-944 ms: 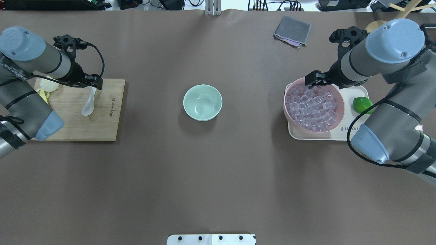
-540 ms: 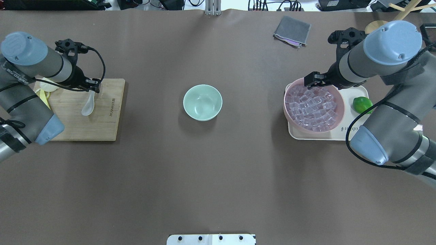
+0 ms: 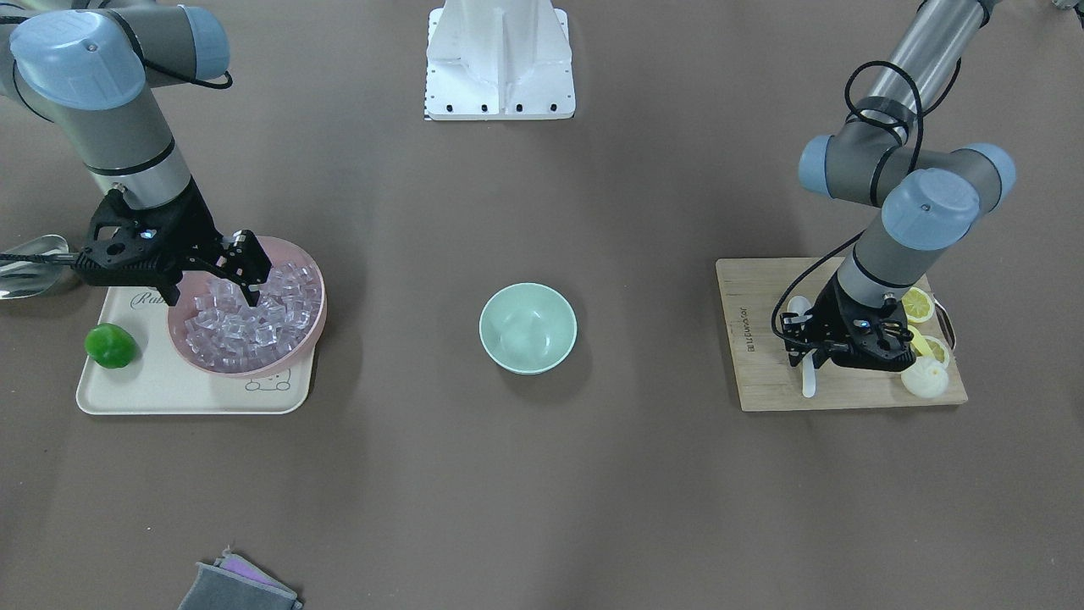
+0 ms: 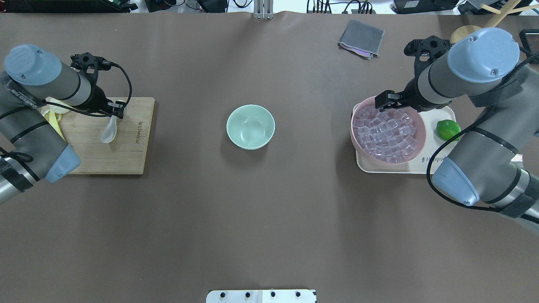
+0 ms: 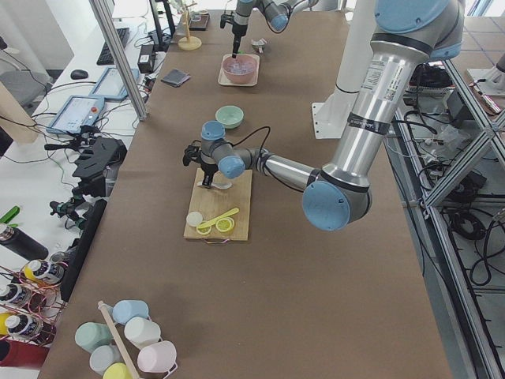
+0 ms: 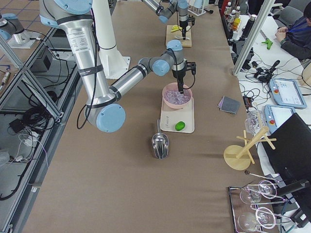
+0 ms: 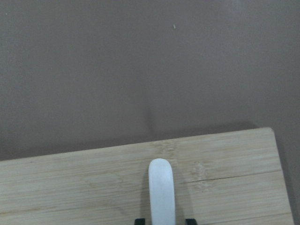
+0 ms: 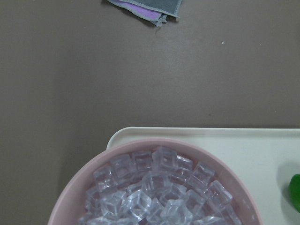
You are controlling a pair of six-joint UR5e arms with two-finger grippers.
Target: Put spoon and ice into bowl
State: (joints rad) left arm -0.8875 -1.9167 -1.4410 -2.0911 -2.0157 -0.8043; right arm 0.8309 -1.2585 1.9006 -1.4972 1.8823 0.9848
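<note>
I should release the white spoon with my left gripper in the mint-green bowl (image 3: 544, 351), handle over the bowl's rim toward the cutting board. The spoon still lies on the cutting board.
The white spoon (image 4: 108, 134) lies on a wooden cutting board (image 4: 109, 160) at the left. My left gripper (image 4: 116, 111) is low over the spoon's handle end. In the left wrist view the handle (image 7: 161, 192) stands between the two fingertips (image 7: 190, 221) with small gaps, so the gripper is open. The mint-green bowl (image 4: 250, 126) stands empty at the table's middle. The ice (image 4: 387, 134) fills a pink bowl (image 4: 422, 136). My right gripper (image 3: 247, 275) hangs open and empty over the ice at that bowl's far rim.
The pink bowl sits on a cream tray (image 4: 438, 165) with a green lime (image 4: 447, 129). Lemon slices (image 3: 919, 305) lie on the board under the left arm. A grey cloth (image 4: 362, 38) lies at the far right. A metal scoop (image 3: 25, 264) lies beside the tray.
My left gripper has dropped down onto the spoon's handle end. My right gripper has come down slightly toward the ice. The spoon, bowl and ice have not moved.
</note>
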